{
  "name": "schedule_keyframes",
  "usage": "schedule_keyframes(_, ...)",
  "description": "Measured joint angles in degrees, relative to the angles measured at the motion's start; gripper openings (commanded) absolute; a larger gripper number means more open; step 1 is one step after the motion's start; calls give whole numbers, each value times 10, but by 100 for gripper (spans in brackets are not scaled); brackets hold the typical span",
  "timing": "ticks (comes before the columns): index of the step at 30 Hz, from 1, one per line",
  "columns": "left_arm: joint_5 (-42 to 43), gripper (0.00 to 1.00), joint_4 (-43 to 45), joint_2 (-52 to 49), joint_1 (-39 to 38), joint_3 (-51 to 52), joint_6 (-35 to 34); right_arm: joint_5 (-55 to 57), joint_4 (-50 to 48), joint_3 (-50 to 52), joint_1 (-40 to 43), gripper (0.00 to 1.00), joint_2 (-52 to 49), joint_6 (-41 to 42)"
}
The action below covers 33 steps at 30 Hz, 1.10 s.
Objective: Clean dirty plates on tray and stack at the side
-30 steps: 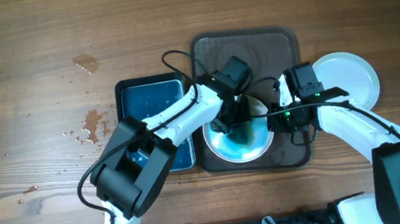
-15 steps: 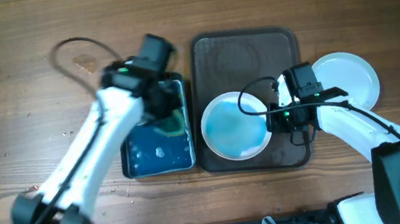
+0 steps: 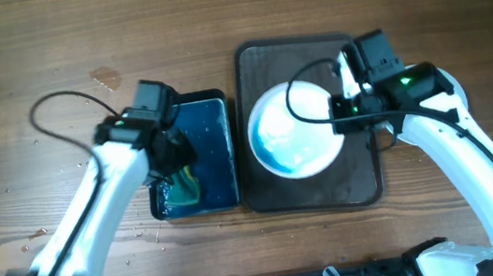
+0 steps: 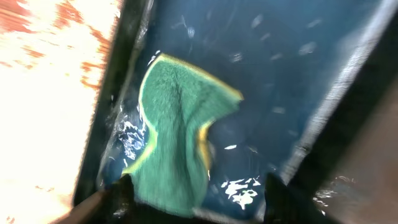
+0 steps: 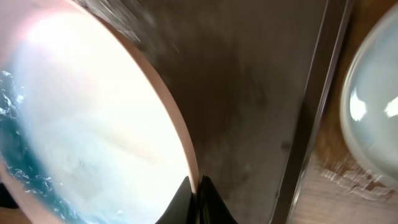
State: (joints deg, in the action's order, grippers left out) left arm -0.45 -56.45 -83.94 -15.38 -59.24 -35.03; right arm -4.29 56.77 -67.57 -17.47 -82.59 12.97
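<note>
My right gripper is holding the wet plate. Next, I let go of it on the other white plate (image 3: 406,103) (image 5: 374,107), near its edge beside the dark brown tray.
A white plate (image 3: 293,132) with a wet blue tint along its lower part hangs tilted over the dark brown tray (image 3: 365,178). My right gripper (image 3: 341,113) is shut on its right rim. In the right wrist view the fingertips (image 5: 186,194) pinch that plate (image 5: 93,124) edge above the tray (image 5: 249,93). Another white plate (image 5: 373,106) lies on the table past the tray's rim. My left gripper (image 3: 175,170) hovers open over the blue basin. A green sponge (image 4: 177,143) with a yellow edge lies loose on the wet floor of the basin between the spread fingers (image 4: 124,198).
The wet blue basin (image 3: 211,114) sits just left of the tray. Water drops and stains (image 3: 115,154) mark the wood to its left. My right arm (image 3: 433,124) covers the table to the right of the tray.
My left arm swung from the plate to the basin and let go of the sponge there. My right gripper raised and shifted the plate towards the tray's middle.
</note>
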Motion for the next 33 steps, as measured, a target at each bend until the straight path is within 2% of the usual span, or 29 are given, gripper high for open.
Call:
schedule_keyframes(1,3,79,-22,35,8,-22,2,8,-7,-16,-13,4,0,-5)
schedule_keyframes(3,4,100,-45,80,21,-44,3,32,-54,-23,-50,4,0,-5)
schedule_keyframes(6,8,100,-95,194,77,-80,2,76,-149,-24,-118,4,-16,0)
schedule_keyframes(9,8,100,-112,292,122,-87,2,131,-196,-24,-178,4,-40,15)
schedule_keyframes(11,7,100,-120,357,133,-87,2,292,-256,-24,-284,4,-76,35)
schedule_keyframes(16,7,100,-122,419,133,-88,2,544,-299,-24,-414,4,-79,38)
schedule_keyframes(21,8,100,-122,422,133,-88,2,739,-372,-24,-508,4,-78,-65)
schedule_keyframes(26,8,100,-122,423,133,-88,2,810,-474,-24,-546,4,-78,-176)
schedule_keyframes(33,8,100,-122,422,133,-88,2,835,-483,-24,-551,4,-78,-253)
